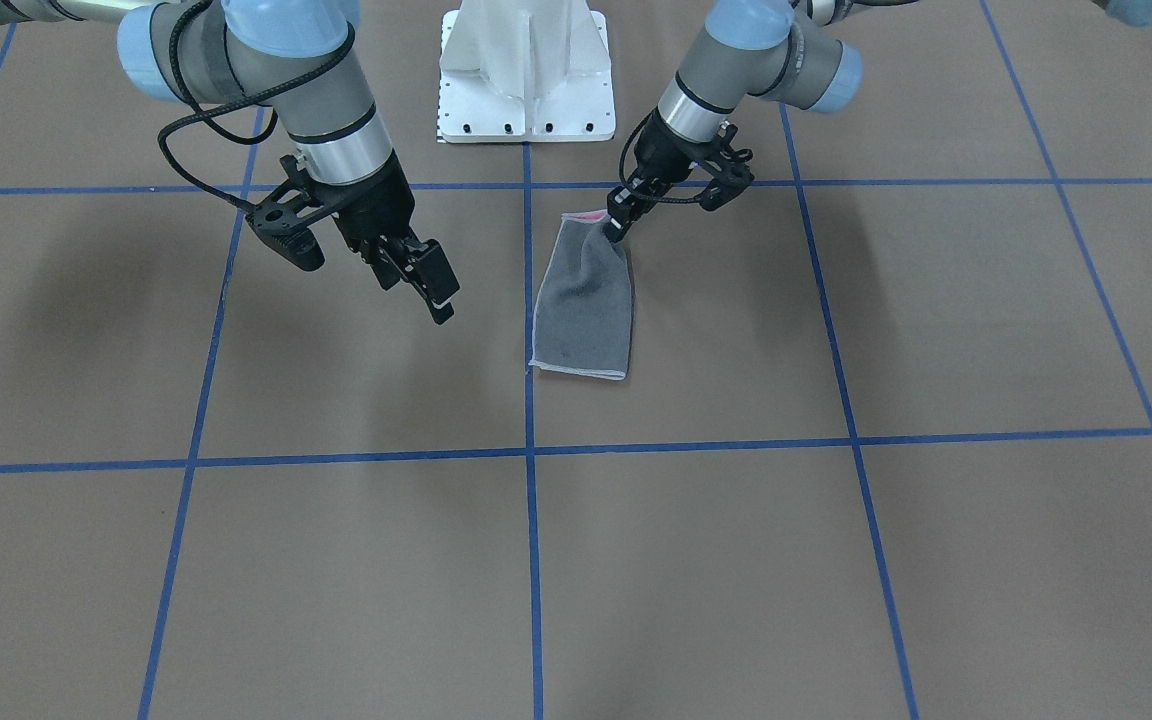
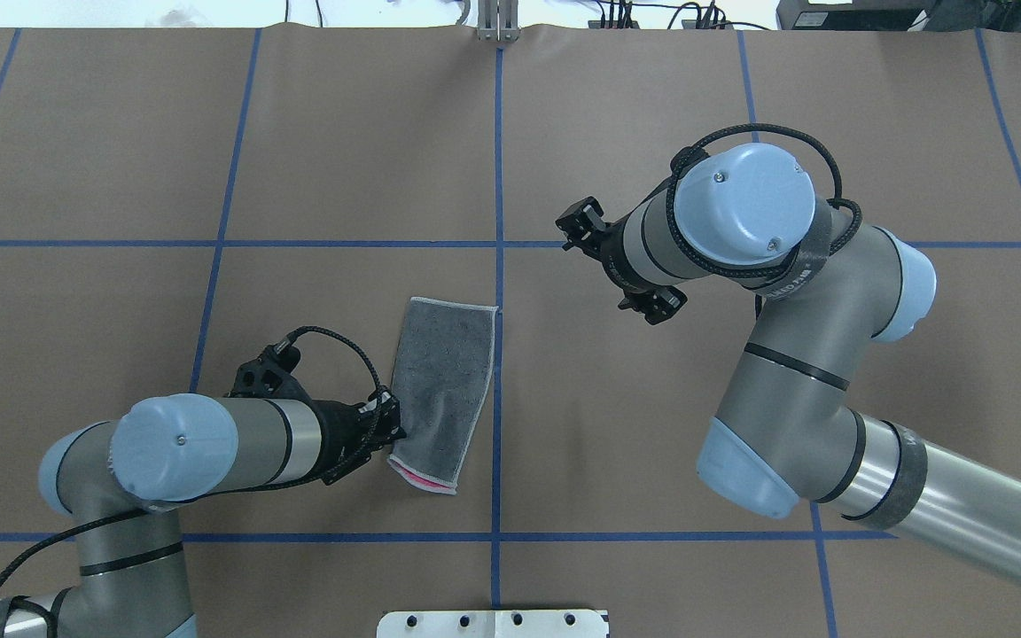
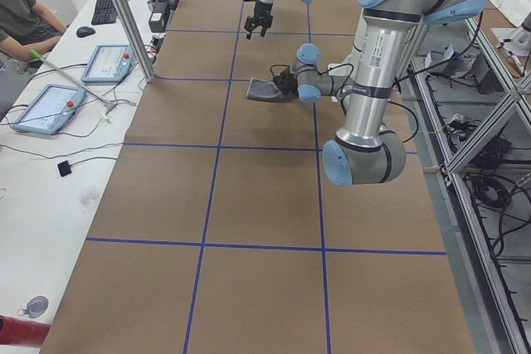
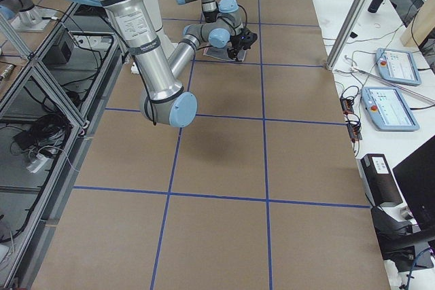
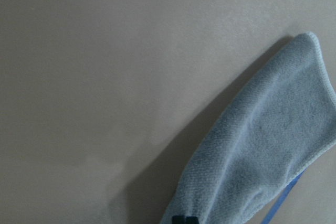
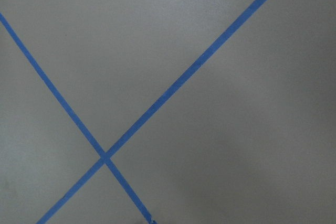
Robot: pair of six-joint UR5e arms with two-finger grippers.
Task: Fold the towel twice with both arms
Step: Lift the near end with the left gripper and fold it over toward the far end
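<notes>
Next, my left gripper lets go of the folded towel at the blue tape crossing (image 1: 532, 422), which lies just past the present far edge of the towel.
The towel (image 1: 584, 300) lies on the brown table as a long narrow strip, dark grey face up, with a thin pink sliver at its end nearest the robot (image 2: 422, 481). My left gripper (image 1: 616, 232) is shut on that end's corner and lifts it slightly off the table. In the overhead view it (image 2: 391, 430) sits at the towel's (image 2: 440, 381) near left corner. The left wrist view shows grey cloth (image 5: 262, 145) running away from the fingertips (image 5: 184, 219). My right gripper (image 1: 431, 290) hangs above bare table beside the towel, open and empty, not touching it.
The white pedestal base (image 1: 526, 100) stands at the robot's edge of the table. Blue tape lines (image 6: 105, 157) grid the brown surface. Tablets (image 3: 108, 62) and a seated person (image 3: 21, 14) are at a side desk beyond the table's far edge.
</notes>
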